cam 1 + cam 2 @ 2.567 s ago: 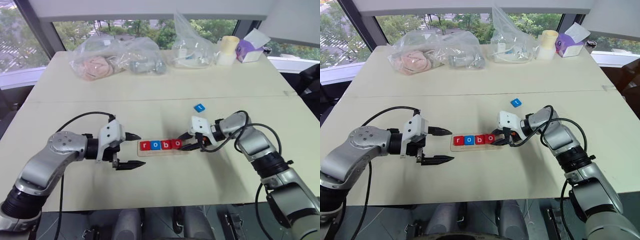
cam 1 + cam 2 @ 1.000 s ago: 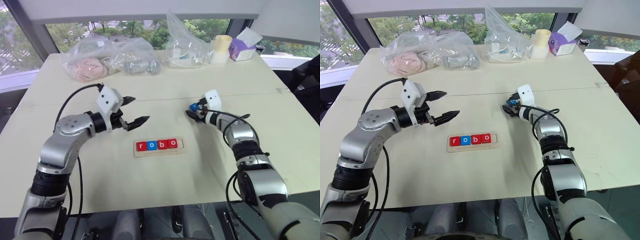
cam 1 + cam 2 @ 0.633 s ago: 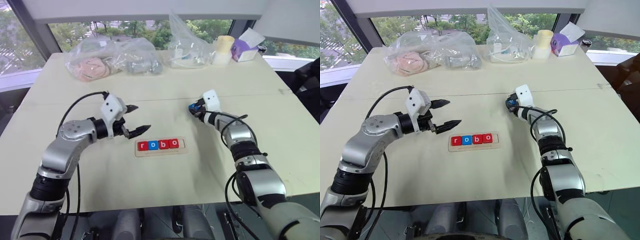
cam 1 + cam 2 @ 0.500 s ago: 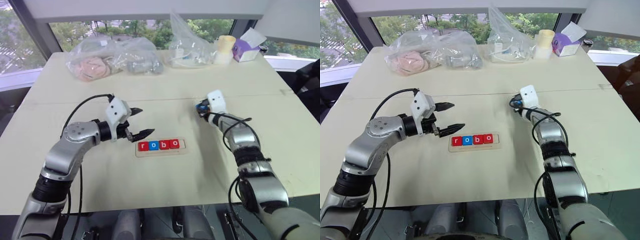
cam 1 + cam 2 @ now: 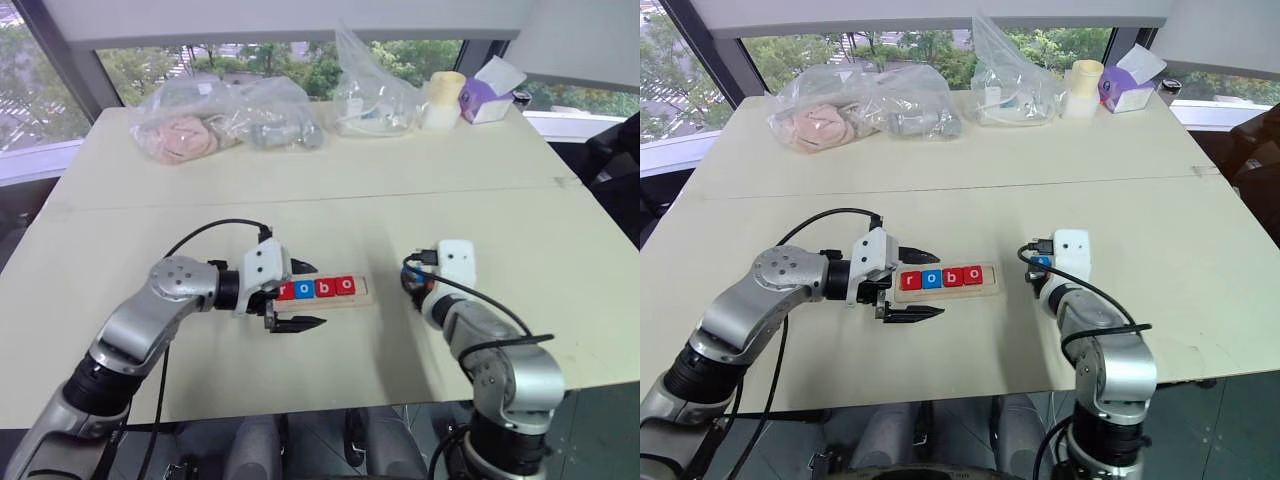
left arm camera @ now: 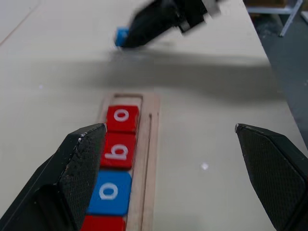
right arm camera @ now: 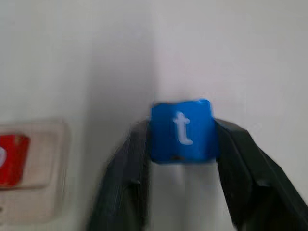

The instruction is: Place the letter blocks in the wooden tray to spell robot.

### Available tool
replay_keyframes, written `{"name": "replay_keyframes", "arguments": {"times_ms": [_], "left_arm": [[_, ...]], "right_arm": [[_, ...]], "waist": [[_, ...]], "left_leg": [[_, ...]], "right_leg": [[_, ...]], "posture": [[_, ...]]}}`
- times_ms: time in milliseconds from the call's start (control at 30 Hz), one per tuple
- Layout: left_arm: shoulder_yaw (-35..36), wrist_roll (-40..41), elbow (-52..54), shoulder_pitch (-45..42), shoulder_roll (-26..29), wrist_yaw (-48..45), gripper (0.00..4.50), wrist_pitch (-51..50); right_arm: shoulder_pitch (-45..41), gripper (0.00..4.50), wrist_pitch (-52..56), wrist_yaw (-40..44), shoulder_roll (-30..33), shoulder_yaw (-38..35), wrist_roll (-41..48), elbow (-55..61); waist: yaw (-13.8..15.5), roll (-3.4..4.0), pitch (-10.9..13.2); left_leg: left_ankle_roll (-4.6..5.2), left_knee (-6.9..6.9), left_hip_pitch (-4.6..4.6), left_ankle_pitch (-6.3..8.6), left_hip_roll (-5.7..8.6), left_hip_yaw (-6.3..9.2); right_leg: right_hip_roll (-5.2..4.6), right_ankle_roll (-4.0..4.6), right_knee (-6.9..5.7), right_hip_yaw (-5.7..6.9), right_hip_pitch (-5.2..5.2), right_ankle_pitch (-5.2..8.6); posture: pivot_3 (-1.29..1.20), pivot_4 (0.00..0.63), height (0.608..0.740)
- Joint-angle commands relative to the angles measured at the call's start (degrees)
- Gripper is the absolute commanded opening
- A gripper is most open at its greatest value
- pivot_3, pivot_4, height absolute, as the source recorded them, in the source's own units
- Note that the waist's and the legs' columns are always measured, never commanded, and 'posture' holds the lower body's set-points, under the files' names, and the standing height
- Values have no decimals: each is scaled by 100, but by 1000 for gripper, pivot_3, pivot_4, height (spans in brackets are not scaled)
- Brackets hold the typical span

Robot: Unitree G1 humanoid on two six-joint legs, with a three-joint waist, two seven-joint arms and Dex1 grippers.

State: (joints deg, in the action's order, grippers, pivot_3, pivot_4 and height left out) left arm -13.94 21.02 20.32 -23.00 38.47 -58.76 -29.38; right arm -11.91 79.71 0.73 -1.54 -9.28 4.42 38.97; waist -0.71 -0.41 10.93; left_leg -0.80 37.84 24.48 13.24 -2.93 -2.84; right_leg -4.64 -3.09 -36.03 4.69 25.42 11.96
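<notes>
The robot's right gripper has a finger on the blue t block's side facing the tray, so it should put the block down and grip its near and far sides [image 7: 185,160].
The wooden tray [image 5: 362,289] lies mid-table with four letter blocks in its slot: red r [image 5: 285,291], blue o [image 5: 305,290], red b [image 5: 326,288], red o [image 5: 345,286]. Its right end is bare. My left gripper [image 5: 317,294] is open, its fingers straddling the tray's left end, one on each long side. Just right of the tray, my right gripper [image 7: 181,142] is shut on the blue t block [image 7: 181,129], which it holds above the table. The left wrist view shows that t block [image 6: 121,36] beyond the tray's bare end.
Along the far edge of the table sit two clear plastic bags [image 5: 220,115] with contents, a third bag [image 5: 375,95], a cream cup [image 5: 442,98] and a purple tissue box [image 5: 490,95]. Open tabletop surrounds the tray.
My right gripper closed on the blue t block farther back on the table and drew it back beside the tray's right end. My left gripper moved level to straddle the tray's left end.
</notes>
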Motion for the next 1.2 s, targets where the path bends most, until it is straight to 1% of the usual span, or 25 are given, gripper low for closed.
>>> {"name": "replay_keyframes", "arguments": {"times_ms": [33, 67, 100, 167, 267, 333, 400, 433, 467, 533, 633, 700, 833, 1000, 1033, 1100, 1200], "left_arm": [[21, -51, -2, -95, -7, -52, 4500, 133], [30, -67, -47, -106, -8, -79, 4500, 162], [43, -79, -87, -113, -2, -107, 4500, 189], [107, -63, -153, -133, 27, -159, 4500, 209], [255, 112, -177, -157, 49, -227, 4500, 115], [451, 479, -74, -155, 162, -442, 4500, -129], [490, 639, 92, -126, 416, -760, 4500, -225], [481, 663, 144, -117, 518, -860, 4500, -232], [471, 686, 173, -112, 597, -930, 4500, -233], [474, 715, 222, -83, 749, -1056, 4500, -223], [514, 682, 290, -53, 831, -1066, 4500, -207], [586, 670, 398, -41, 848, -960, 4500, -245], [793, 849, 693, 157, 959, -788, 4500, -518], [959, 797, 884, 609, 1163, -607, 4500, -554], [999, 824, 912, 648, 1165, -541, 4500, -585], [1057, 850, 965, 723, 1176, -462, 4500, -623], [1120, 886, 1027, 839, 1203, -395, 4500, -668]], "right_arm": [[-34, 3699, 262, -145, -110, -58, -42, 354], [-50, 4207, 256, -126, -35, -3, -35, 356], [-80, 4451, 203, -80, 72, 28, -17, 348], [-192, 4451, -228, 181, 641, 103, -2, 249], [-339, 4451, -1454, 829, 1503, 99, 112, -60], [-301, 4451, -2956, 2562, 2557, 149, 586, -561], [-69, 4451, -4232, 4516, 3663, 160, 1072, -998], [-35, 4451, -4477, 5077, 4021, 115, 1275, -1242], [-55, 4451, -4710, 5463, 4265, 81, 1419, -1523], [-167, 4451, -5387, 6030, 4646, 259, 1347, -2250], [-344, 4451, -6275, 6723, 4979, 733, 1026, -3209], [-566, 4451, -6738, 7084, 5043, 1050, 849, -3861], [-1130, 4451, -7576, 7380, 4881, 1470, 519, -5052], [-1616, 4451, -8172, 7559, 4654, 1794, 222, -6168], [-1688, 4223, -8271, 7581, 4604, 1814, 207, -6333], [-1773, 3608, -8466, 7661, 4567, 1855, 161, -6552], [-1806, 2150, -8567, 7719, 4542, 1841, 168, -6649]], "waist": [[0, 0, 0], [4, 0, 0], [3, 0, 0], [5, 1, 0], [3, 0, 1], [-1, -3, 3], [-1, -5, 5], [3, -7, 6], [8, -10, 6], [12, -10, 6], [1, -12, 7], [6, -14, 8], [2, -15, 9], [8, -15, 9], [11, -16, 8], [17, -18, 8], [12, -17, 8]], "left_leg": [[6, 0, 2, -3, 2, -4], [8, 0, 4, -4, 6, -4], [8, -1, 8, -4, 8, -6], [8, -6, 14, -4, 11, -10], [9, -5, 22, -5, 19, -12], [9, -5, 22, -5, 19, -12], [9, -10, 22, -4, 19, -11], [9, -18, 20, -4, 19, -11], [10, -35, 16, -5, 19, -11], [11, -58, 1, -5, 21, -14], [11, -61, 1, -6, 21, -21], [12, -58, 0, -6, 21, -26], [12, -47, 0, -7, 21, -27], [11, -48, -5, -7, 20, -28], [11, -48, -5, -7, 20, -27], [10, -44, -6, -8, 20, -26], [10, -32, -12, -8, 20, -25]], "right_leg": [[-1, -1, 2, -1, 1, 1], [-1, -3, 6, -1, 0, 3], [-1, -10, 9, -1, 0, 7], [-2, -14, 17, -1, 1, 10], [-7, -16, 27, -2, 2, 10], [-3, -21, 37, 0, -2, 8], [3, -22, 48, 2, -6, 8], [6, -23, 56, 3, -9, 9], [9, -23, 66, 3, -11, 10], [12, -24, 80, 4, -19, 11], [13, -27, 80, 3, -18, 13], [13, -27, 79, 1, -18, 12], [12, -27, 72, 0, -19, 11], [13, -26, 64, -1, -19, 10], [14, -26, 64, -1, -19, 10], [15, -26, 63, -1, -22, 10], [13, -26, 60, -1, -35, 9]], "posture": [[0, 150, 740], [0, 150, 740], [0, 150, 740], [0, 150, 740], [0, 150, 740], [0, 150, 740], [0, 150, 740], [0, 150, 740], [0, 150, 740], [0, 150, 740], [0, 150, 740], [0, 150, 740], [0, 150, 740], [0, 150, 740], [0, 150, 740], [0, 150, 740], [0, 150, 740]]}}
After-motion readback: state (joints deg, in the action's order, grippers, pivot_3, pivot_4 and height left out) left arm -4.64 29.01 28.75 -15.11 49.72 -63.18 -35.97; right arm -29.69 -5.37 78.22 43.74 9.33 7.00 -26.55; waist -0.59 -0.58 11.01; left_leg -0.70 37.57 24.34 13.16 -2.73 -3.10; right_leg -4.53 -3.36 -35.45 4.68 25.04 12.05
